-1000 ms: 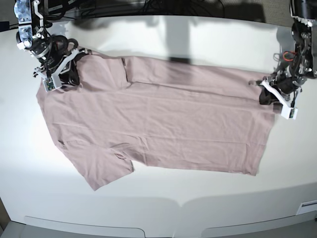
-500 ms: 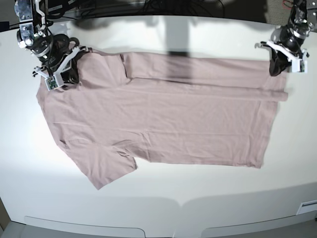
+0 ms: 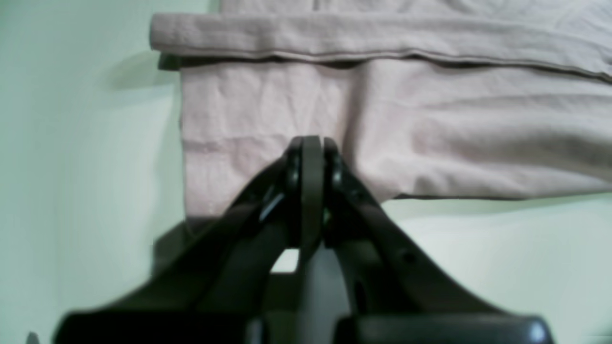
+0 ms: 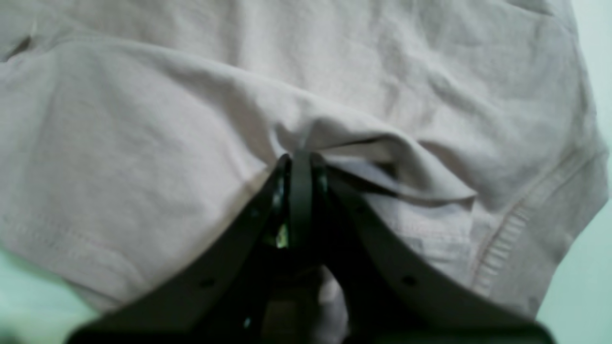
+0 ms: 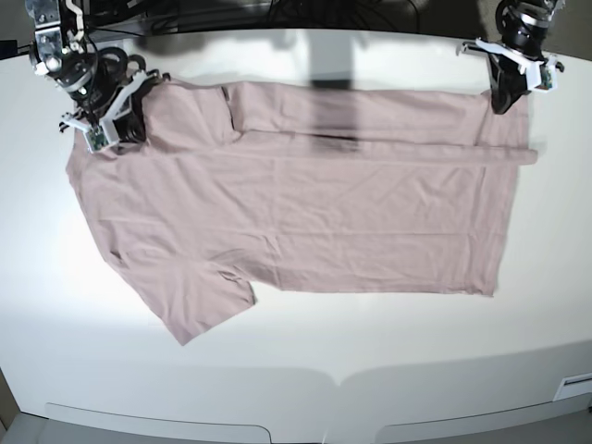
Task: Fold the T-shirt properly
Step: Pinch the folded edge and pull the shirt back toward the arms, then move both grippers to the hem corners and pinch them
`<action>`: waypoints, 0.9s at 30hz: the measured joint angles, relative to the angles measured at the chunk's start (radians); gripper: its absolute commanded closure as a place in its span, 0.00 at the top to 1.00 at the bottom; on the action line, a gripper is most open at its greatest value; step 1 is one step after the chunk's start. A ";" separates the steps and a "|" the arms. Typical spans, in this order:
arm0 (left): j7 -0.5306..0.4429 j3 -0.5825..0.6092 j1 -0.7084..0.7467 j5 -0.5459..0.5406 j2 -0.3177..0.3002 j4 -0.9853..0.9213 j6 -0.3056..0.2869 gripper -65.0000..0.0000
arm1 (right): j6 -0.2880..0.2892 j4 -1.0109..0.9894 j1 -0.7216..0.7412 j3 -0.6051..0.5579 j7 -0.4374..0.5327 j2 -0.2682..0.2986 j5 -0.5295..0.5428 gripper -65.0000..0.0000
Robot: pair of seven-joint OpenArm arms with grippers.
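Note:
I need to use my left gripper to pull the folded edge of the T-shirt, which lies folded over now on the white table point(image 5: 511, 69), a little further back toward my base.
The dusty pink T-shirt point(image 5: 305, 213) lies spread flat on the white table point(image 5: 305, 388), neck end at the left, hem at the right, with its far strip folded over. My left gripper point(image 5: 502, 104) is shut on the far hem corner; in the left wrist view its tips point(image 3: 311, 145) pinch the fabric point(image 3: 454, 119) below a folded band. My right gripper point(image 5: 129, 135) is shut on the far shoulder; in the right wrist view its tips point(image 4: 299, 160) pinch a raised ridge of cloth point(image 4: 143, 143). The near sleeve point(image 5: 199, 310) lies flat.
Dark cables and arm bases point(image 5: 231, 11) sit beyond the table's far edge. A dark shadow band point(image 5: 330, 69) crosses the far middle. The table's front edge point(image 5: 296, 412) curves along the bottom, with a small white label point(image 5: 575, 384) at the right.
Both grippers have moved toward the table's far edge with the shirt in them. The left one travelled much farther, dragging the hem corner back and stretching the far side straight.

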 measured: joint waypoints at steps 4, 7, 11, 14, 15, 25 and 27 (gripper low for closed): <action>-0.003 -0.039 0.017 0.013 0.006 0.000 -0.028 0.00 | 0.005 0.000 -0.027 0.027 0.043 -0.003 -0.039 0.00; -0.004 -0.066 0.040 0.013 0.008 0.000 -0.048 0.00 | 0.019 0.000 -0.027 0.049 0.036 -0.005 -0.044 0.00; -0.016 -0.069 0.073 0.008 -0.003 0.001 -0.051 0.00 | 0.024 0.000 -0.030 0.079 0.021 -0.006 -0.044 0.00; -0.044 -0.071 0.102 0.006 -0.003 0.001 -0.047 0.00 | 0.027 0.000 -0.044 0.105 0.016 -0.006 -0.044 0.00; -0.045 -0.072 0.105 0.006 -0.003 0.001 -0.046 0.00 | 0.027 0.000 -0.053 0.113 0.018 -0.006 -0.044 0.00; 0.020 -0.075 0.204 -0.071 -0.006 0.062 -0.061 0.00 | 0.031 0.001 -0.085 0.143 0.023 -0.005 -0.043 0.00; 0.113 -0.086 0.227 -0.075 -0.008 0.118 -0.057 0.00 | 0.029 0.010 -0.085 0.143 0.018 -0.005 -0.042 0.00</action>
